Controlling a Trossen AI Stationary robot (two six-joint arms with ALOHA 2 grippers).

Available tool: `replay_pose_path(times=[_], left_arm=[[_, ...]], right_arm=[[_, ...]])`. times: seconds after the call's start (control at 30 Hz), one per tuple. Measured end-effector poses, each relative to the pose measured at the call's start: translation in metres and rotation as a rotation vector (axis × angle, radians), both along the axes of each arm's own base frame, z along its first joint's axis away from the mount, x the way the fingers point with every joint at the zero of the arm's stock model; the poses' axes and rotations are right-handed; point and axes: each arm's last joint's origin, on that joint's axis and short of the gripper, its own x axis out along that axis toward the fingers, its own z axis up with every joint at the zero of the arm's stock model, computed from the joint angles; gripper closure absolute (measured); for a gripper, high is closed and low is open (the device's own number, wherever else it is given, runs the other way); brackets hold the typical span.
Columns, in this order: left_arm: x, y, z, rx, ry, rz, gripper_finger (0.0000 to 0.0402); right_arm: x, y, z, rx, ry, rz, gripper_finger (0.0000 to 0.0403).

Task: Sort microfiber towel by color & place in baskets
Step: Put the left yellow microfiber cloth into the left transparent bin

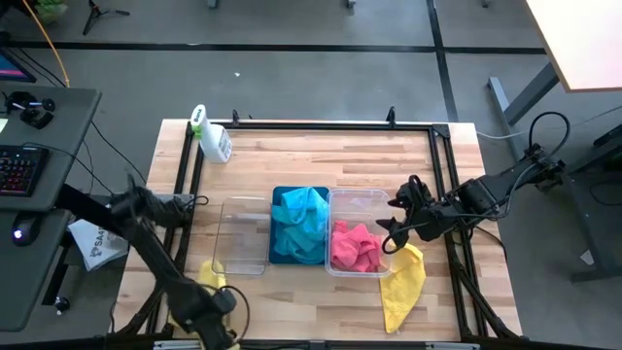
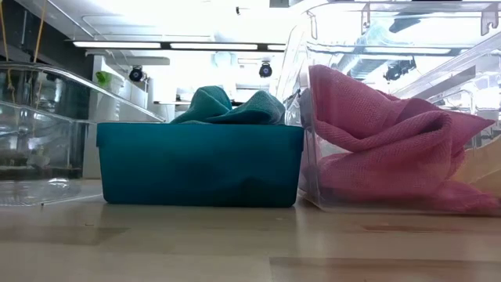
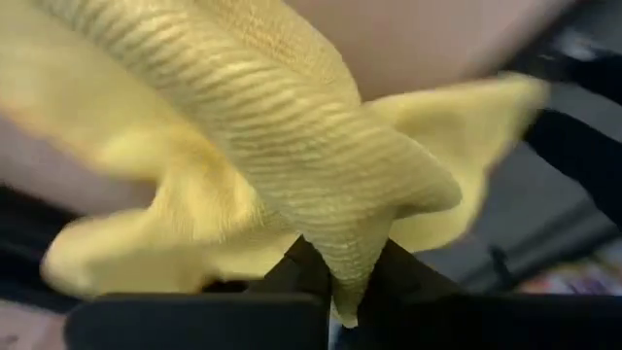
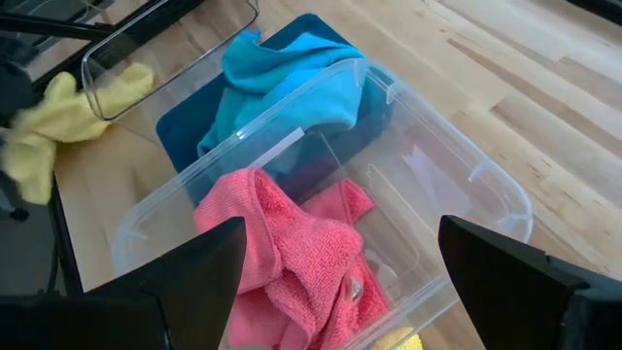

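Next, my left gripper lets go of the yellow towel inside the empty clear basket (image 1: 249, 242), in a spot that is close to the teal basket.
My left gripper (image 1: 208, 295) is at the table's near left, shut on a yellow towel (image 1: 209, 275), just short of the near end of the empty clear basket (image 1: 243, 236). The teal basket (image 1: 299, 226) holds cyan towels (image 2: 231, 106). The right clear basket (image 1: 358, 231) holds pink towels (image 4: 292, 255). My right gripper (image 4: 340, 292) hovers open over that basket's right side, touching nothing. A second yellow towel (image 1: 403, 282) lies flat on the table just near-right of that basket. My left gripper pinches the yellow towel between its two fingers (image 3: 292, 270) at a gathered, narrow fold (image 3: 342, 262). The cloth fans out wide beyond the fingertips in loose folds. Whether any of it rests on the table, I cannot tell.
A white spray bottle with a green top (image 1: 211, 136) stands at the far left corner. A black frame (image 1: 321, 124) runs around the table's edges. Bare wood lies beyond the baskets toward the far edge. A desk with a keyboard (image 1: 21, 167) sits left of the table.
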Motion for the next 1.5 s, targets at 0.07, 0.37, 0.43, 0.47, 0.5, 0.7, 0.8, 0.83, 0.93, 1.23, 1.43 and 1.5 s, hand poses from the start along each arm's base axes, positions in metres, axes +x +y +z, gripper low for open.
replay_pose_path(times=[0.07,0.37,0.43,0.47,0.5,0.7,0.8,0.83,0.93,1.23,1.43,1.5], left_arm=[[-0.006,0.005,0.031,-0.074,-0.076,-0.021,0.0393],[-0.006,0.087,0.190,-0.137,-0.821,0.037,0.0400],[0.002,0.111,0.210,0.007,-0.985,-0.005,0.0401],[0.006,0.122,0.220,0.090,-1.060,-0.038,0.0401],[0.009,0.132,0.227,0.176,-1.118,-0.075,0.0401],[0.010,0.172,0.239,0.502,-1.160,-0.244,0.0401],[-0.001,0.179,0.229,0.574,-1.095,-0.253,0.0401],[-0.006,0.180,0.222,0.599,-1.077,-0.245,0.0401],[-0.024,0.181,0.198,0.621,-1.062,-0.208,0.0401],[-0.058,0.196,0.117,0.571,-1.027,-0.116,0.0401],[-0.060,0.193,0.071,0.402,-0.909,-0.137,0.0401],[-0.059,0.191,0.061,0.371,-0.869,-0.169,0.0401]], right_arm=[[0.000,0.000,0.000,-0.004,0.000,0.001,0.0066],[0.000,-0.001,0.001,-0.035,-0.017,-0.027,0.0066],[0.000,-0.001,0.001,-0.034,-0.020,-0.033,0.0066],[0.000,-0.001,0.001,-0.033,-0.023,-0.038,0.0066],[0.000,-0.001,0.001,-0.029,-0.024,-0.043,0.0066],[0.000,-0.001,0.001,-0.006,-0.032,-0.065,0.0066],[0.000,-0.001,0.001,0.004,-0.035,-0.075,0.0066],[0.000,-0.001,0.001,0.004,-0.035,-0.075,0.0066],[0.000,-0.001,0.001,0.004,-0.035,-0.075,0.0066],[0.002,-0.005,0.001,0.018,-0.043,-0.114,0.0066],[0.004,-0.012,0.001,0.017,-0.044,-0.150,0.0066],[0.005,-0.014,0.001,0.017,-0.044,-0.161,0.0066]])
